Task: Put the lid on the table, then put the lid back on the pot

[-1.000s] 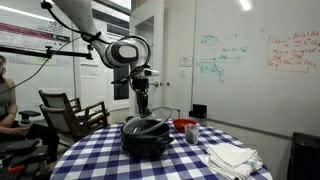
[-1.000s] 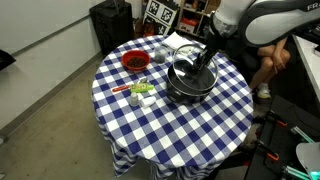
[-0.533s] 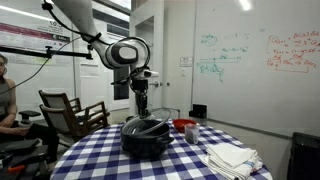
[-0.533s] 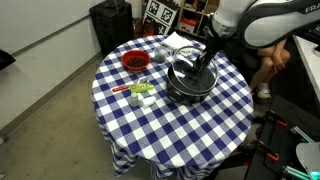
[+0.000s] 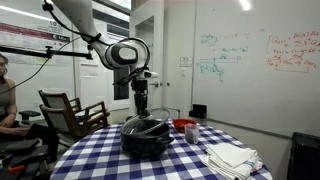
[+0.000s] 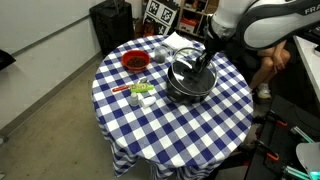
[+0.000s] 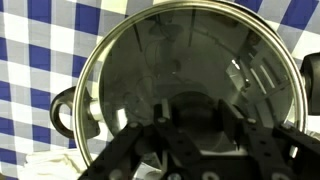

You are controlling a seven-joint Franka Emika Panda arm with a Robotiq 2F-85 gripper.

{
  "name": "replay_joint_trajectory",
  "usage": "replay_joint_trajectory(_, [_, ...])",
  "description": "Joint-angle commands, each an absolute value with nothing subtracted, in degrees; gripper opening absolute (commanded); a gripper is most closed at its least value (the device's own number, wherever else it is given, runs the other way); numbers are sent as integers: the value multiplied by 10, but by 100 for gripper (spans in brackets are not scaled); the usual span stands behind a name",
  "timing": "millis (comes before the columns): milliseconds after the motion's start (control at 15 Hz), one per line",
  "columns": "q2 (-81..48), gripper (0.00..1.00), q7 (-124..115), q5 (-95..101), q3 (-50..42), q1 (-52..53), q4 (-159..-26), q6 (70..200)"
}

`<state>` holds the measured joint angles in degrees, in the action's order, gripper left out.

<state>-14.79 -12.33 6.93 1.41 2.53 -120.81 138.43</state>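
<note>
Next, my gripper lets go of the glass lid flat over the opening of the black pot (image 5: 141, 130) (image 7: 194, 98), between the pot's side handles.
The dark glass lid (image 7: 170, 50) with a metal rim lies over the mouth of the black pot (image 5: 145, 140) near the middle of the checkered table (image 6: 190, 130). My gripper (image 7: 195, 110) comes straight down on the lid's centre and is shut on its knob, one finger on each side. Both exterior views show the gripper (image 5: 141, 113) (image 6: 203, 62) standing on the lid (image 5: 147, 123) (image 6: 188, 72). A side handle of the pot (image 7: 62, 110) sticks out under the lid's rim. Whether the lid rests on the pot (image 6: 185, 92) or hangs just above it, I cannot tell.
A small red bowl (image 6: 135, 61) (image 5: 184, 125) stands behind the pot. Small green and white items (image 6: 140, 92) lie beside the pot. Folded white cloths (image 5: 232, 157) sit near the table's edge. A chair (image 5: 70, 110) and a seated person (image 5: 5, 100) are beside the table.
</note>
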Motion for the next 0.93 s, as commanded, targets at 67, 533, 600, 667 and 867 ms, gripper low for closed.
replay_joint_trajectory(67, [-146, 24, -81, 56, 17, 28, -1195, 1361])
replay_joint_trajectory(533, [-160, 24, -30, 59, 22, 27, -1169, 1297])
replay_joint_trajectory(600, [-162, 24, -26, 59, 23, 28, -1165, 1291])
replay_joint_trajectory(667, [-164, 24, -22, 60, 23, 28, -1163, 1285])
replay_joint_trajectory(867, [-170, 24, -14, 62, 24, 28, -1155, 1275])
